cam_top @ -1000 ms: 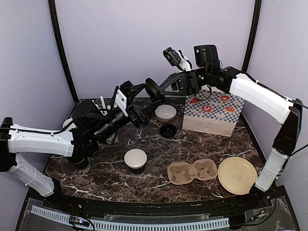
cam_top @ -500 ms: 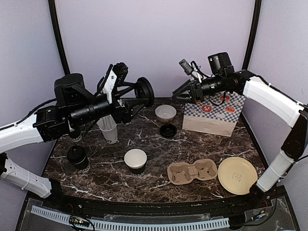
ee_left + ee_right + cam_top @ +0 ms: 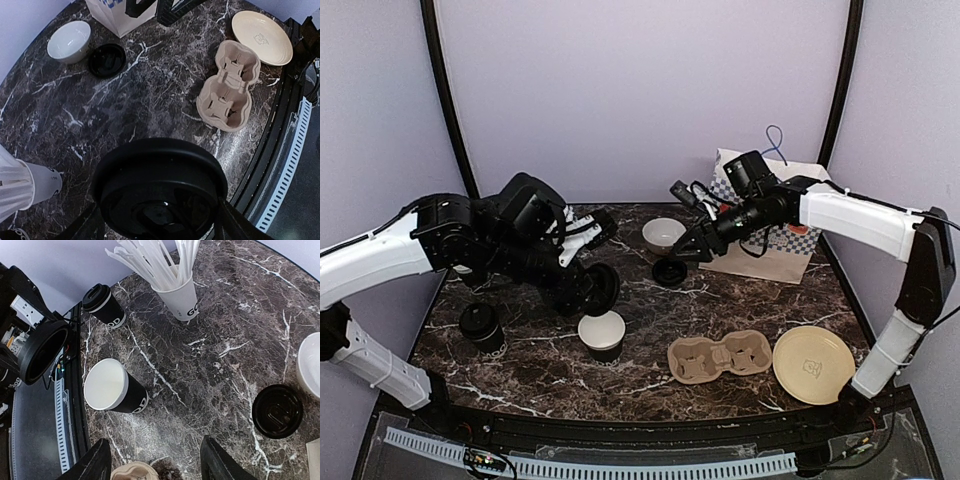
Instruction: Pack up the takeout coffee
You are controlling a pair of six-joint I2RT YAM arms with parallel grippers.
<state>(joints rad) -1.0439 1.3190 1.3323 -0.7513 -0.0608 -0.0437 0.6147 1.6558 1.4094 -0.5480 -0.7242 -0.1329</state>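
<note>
The round black lid will leave my left gripper on the rim of the open black cup (image 3: pixel 602 328). The lid is tilted just above that cup now.
An open black cup (image 3: pixel 602 334), white inside, stands at the table's middle front; it also shows in the right wrist view (image 3: pixel 112 388). My left gripper (image 3: pixel 588 288) is shut on a round black lid (image 3: pixel 160 187) and holds it tilted, just above and left of that cup. A lidded black cup (image 3: pixel 480 325) stands at the left. A second loose black lid (image 3: pixel 670 270) lies near the white bowl. My right gripper (image 3: pixel 684 246) is open and empty, hovering just above and behind that loose lid (image 3: pixel 277 411).
A white bowl (image 3: pixel 664 233) sits at the back. A patterned paper bag (image 3: pixel 775 240) stands back right. A cardboard cup carrier (image 3: pixel 720 357) and a beige plate (image 3: pixel 813 363) lie front right. A white cup of white sticks (image 3: pixel 181 295) stands back left, behind my left arm.
My left arm has swung down from high up, bringing the lid to just above the open cup. My right arm has come down from over the bag to near the loose lid.
</note>
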